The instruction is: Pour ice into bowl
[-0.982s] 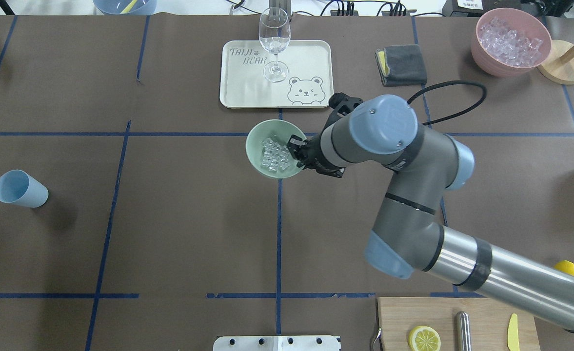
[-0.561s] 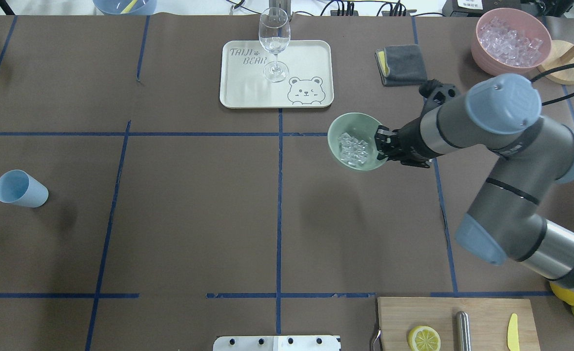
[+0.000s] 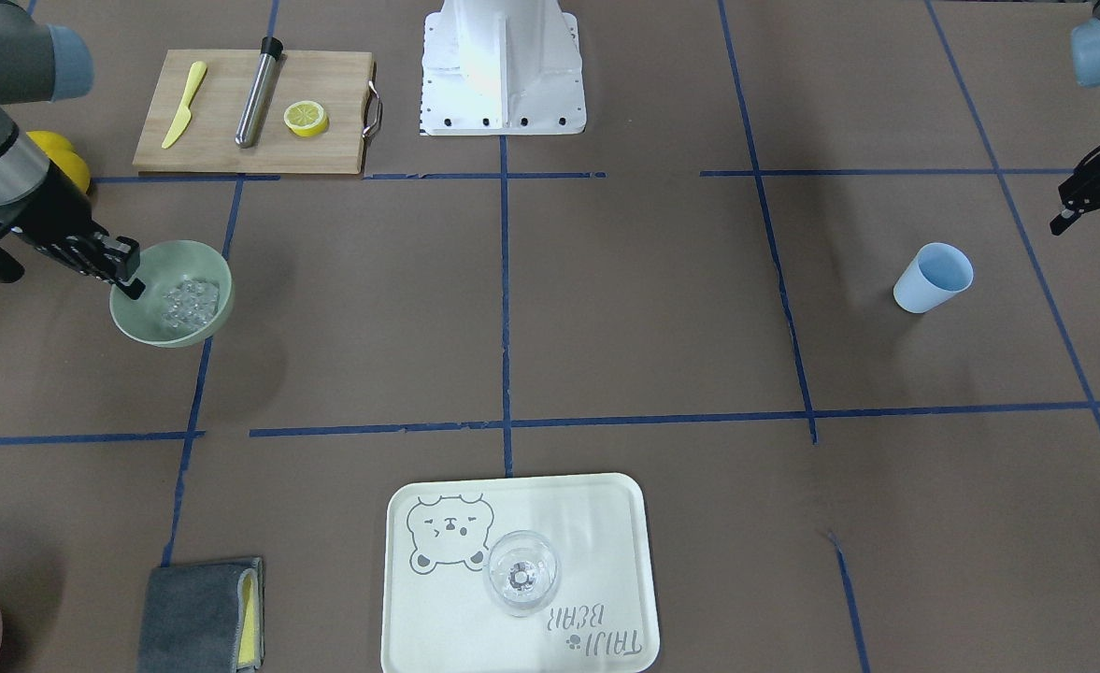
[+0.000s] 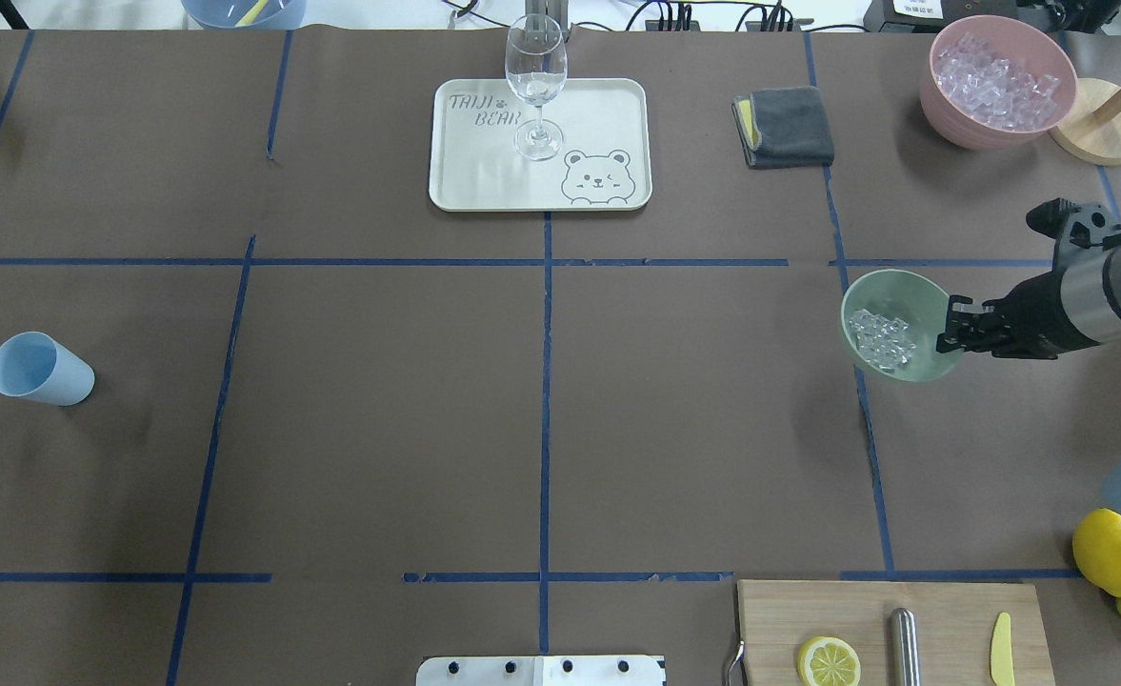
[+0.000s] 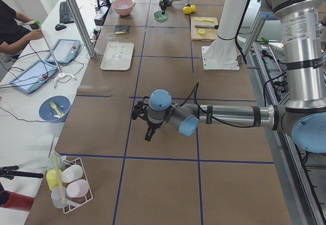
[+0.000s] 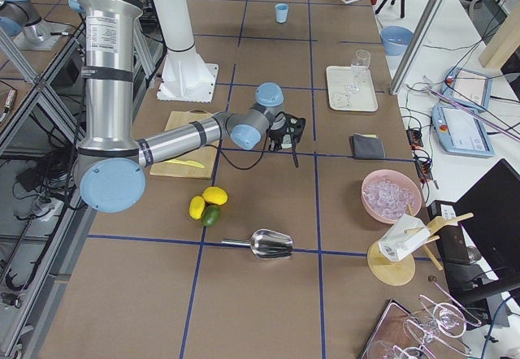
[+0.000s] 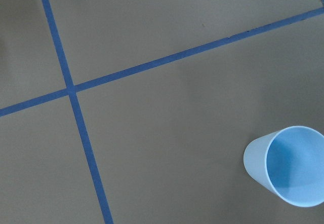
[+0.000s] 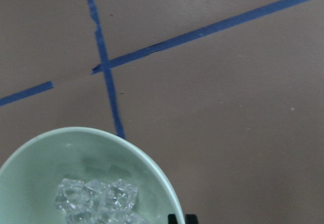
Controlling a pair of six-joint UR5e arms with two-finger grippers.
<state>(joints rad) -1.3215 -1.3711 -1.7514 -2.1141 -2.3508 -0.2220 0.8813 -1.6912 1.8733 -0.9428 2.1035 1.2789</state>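
My right gripper should set the mint-green bowl down on the bare table [image 3: 110, 303] [image 8: 210, 209] between the lemons and the blue tape crossing.
The pale mint-green bowl [image 4: 893, 286] holds a small heap of clear ice cubes [image 4: 882, 340]. My right gripper [image 4: 946, 329] is shut on the bowl's right rim and holds it over the right part of the table. The bowl [image 3: 204, 257], the ice [image 3: 185, 299] and the gripper [image 3: 129, 276] also show in the front-facing view. The right wrist view shows the bowl's rim [image 8: 147, 163] and the ice [image 8: 96, 196] from above. My left gripper [image 3: 1096, 201] hangs empty near the blue cup [image 3: 933, 278], its fingers apart.
A pink bowl [image 4: 998, 81] full of ice stands at the back right. A tray [image 4: 608, 114] bears a wine glass [image 4: 535, 86]. A grey cloth [image 4: 784, 126], a cutting board [image 4: 889, 610], lemons [image 4: 1112, 553] and a metal scoop [image 6: 268, 244] lie around.
My right gripper has carried the bowl of ice from the table's middle far to the right. The blue cup and tray have not moved.
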